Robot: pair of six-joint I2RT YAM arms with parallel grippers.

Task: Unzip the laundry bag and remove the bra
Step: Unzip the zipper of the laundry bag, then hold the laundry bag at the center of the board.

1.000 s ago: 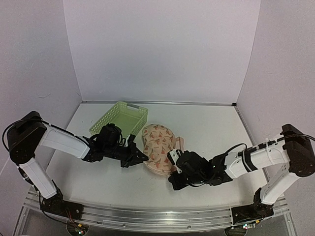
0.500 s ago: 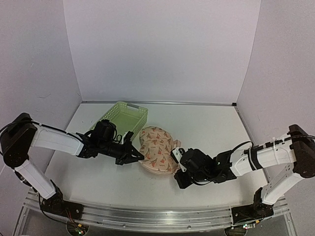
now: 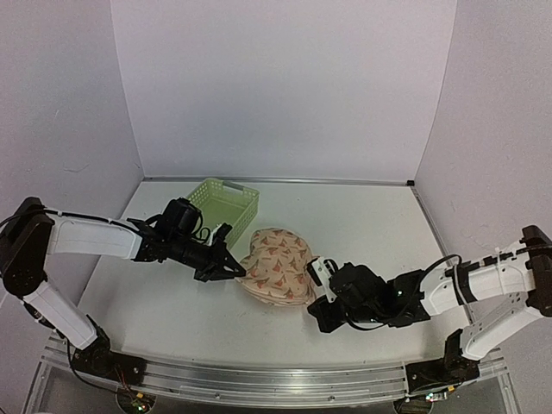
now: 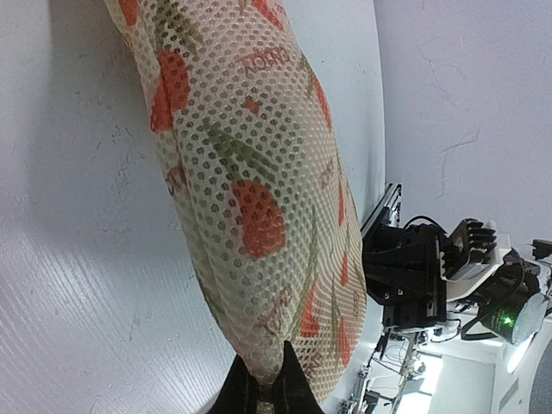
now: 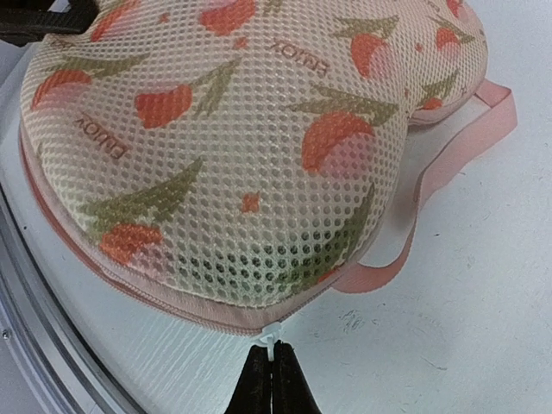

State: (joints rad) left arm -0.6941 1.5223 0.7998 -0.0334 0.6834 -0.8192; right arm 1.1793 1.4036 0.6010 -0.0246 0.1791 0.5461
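The robot's left gripper pinches the bag's mesh far from the zipper pull, so it should move that grip to the bag's zippered edge (image 5: 231, 323) beside the zipper pull.
The laundry bag (image 3: 274, 266) is a cream mesh pouch with an orange tulip print, lying mid-table. My left gripper (image 3: 231, 270) is shut on the bag's left edge, its jaws pinching the mesh (image 4: 267, 379) in the left wrist view. My right gripper (image 3: 317, 297) is shut on the white zipper pull (image 5: 272, 335) at the bag's near right edge. The bag (image 5: 250, 147) fills the right wrist view, with a pink strap loop (image 5: 448, 172) at its side. The bra is hidden; only a dark patch shows through the mesh (image 5: 259, 263).
A light-green lattice basket (image 3: 217, 205) stands behind the left gripper, close to the bag's far left side. The table's aluminium front rail (image 3: 276, 379) runs along the near edge. Grey walls enclose the back and sides.
Both grippers have moved apart and toward the back: the left one drew left and up with the bag's edge, the right one shifted right. The bag has turned and rides a little higher.
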